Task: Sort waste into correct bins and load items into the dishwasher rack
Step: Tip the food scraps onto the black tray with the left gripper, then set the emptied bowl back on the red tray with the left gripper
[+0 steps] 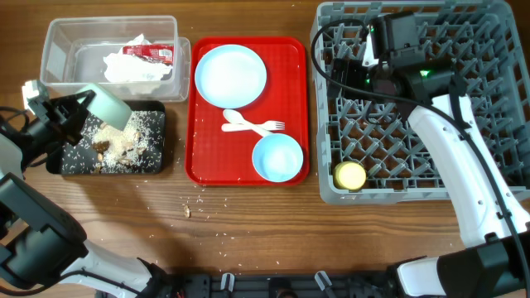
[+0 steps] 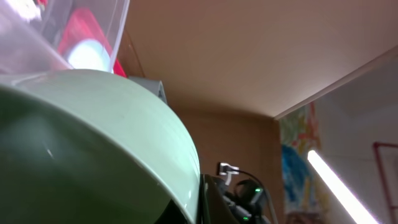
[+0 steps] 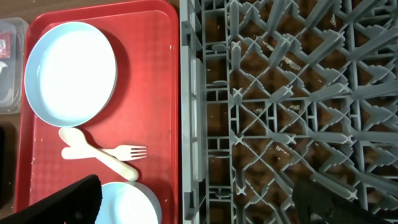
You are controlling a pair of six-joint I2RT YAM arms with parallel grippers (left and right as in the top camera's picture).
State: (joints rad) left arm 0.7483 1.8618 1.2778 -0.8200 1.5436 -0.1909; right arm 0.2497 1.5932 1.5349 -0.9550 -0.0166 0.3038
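The robot's left gripper needs to release the light green bowl on the red tray (image 1: 214, 143) next to the second bowl, toward the black tray.
My left gripper (image 1: 83, 108) is shut on the rim of a light green bowl (image 1: 108, 105), which is tipped on its side over the black tray (image 1: 153, 161) holding food scraps (image 1: 116, 145). In the left wrist view the bowl (image 2: 93, 143) fills the lower left of the frame and two dark fingers (image 2: 211, 202) pinch its rim. The clear tub (image 1: 58, 50) holds the napkin (image 1: 132, 70) and red sauce packet (image 1: 149, 52). The plate (image 1: 231, 72), spoon and fork (image 1: 248, 125) and second bowl (image 1: 277, 157) lie on the red tray. My right gripper (image 1: 348, 70) hangs open and empty over the left edge of the rack (image 1: 497, 83), where the yellow cup (image 1: 349, 175) sits.
The red serving tray (image 1: 290, 58) lies between the bins and the rack. A few crumbs (image 1: 187, 210) lie on the wooden table in front of it. In the right wrist view the rack wall (image 3: 189, 93) runs beside the plate (image 3: 69, 73) and the cutlery (image 3: 99, 152).
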